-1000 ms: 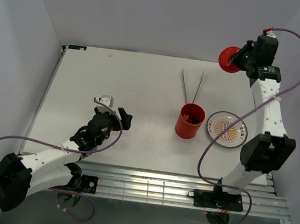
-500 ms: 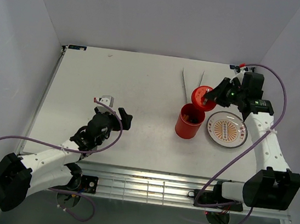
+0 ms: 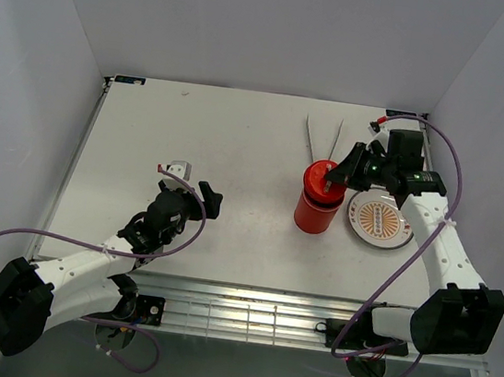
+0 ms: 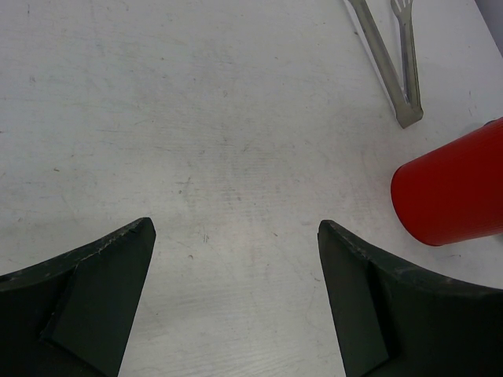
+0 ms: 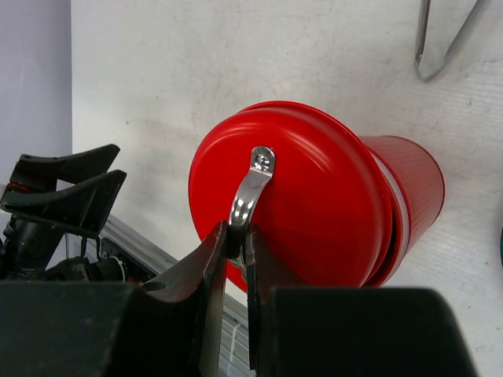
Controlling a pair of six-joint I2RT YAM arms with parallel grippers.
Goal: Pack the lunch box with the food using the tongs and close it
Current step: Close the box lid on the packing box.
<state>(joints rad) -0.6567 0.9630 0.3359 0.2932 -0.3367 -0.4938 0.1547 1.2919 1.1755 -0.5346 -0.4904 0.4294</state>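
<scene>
Next, my right gripper lets go of the red lid when it is seated flat over the opening of the red lunch box (image 3: 317, 187) (image 5: 308, 203).
The red lunch box (image 3: 316, 212) stands upright right of the table's centre, with its red lid (image 3: 323, 177) held just above its mouth. My right gripper (image 3: 338, 174) is shut on the lid's silver metal handle (image 5: 252, 191); in the right wrist view the lid (image 5: 322, 212) covers the top of the lunch box (image 5: 413, 192). The tongs (image 3: 322, 138) lie flat behind the box, untouched. The food is hidden from view. My left gripper (image 3: 193, 186) hovers open over bare table at the left, its jaws wide apart and empty (image 4: 236, 229), with the lunch box (image 4: 452, 196) to its right.
An orange-patterned plate (image 3: 380, 219) lies just right of the lunch box, under my right forearm. The tongs (image 4: 391, 64) show at the top of the left wrist view. A metal rail runs along the near table edge (image 3: 264, 311). White walls close in the back and sides.
My right arm swung the lid down from high at the back right to just above the lunch box's mouth. The left arm has not moved.
</scene>
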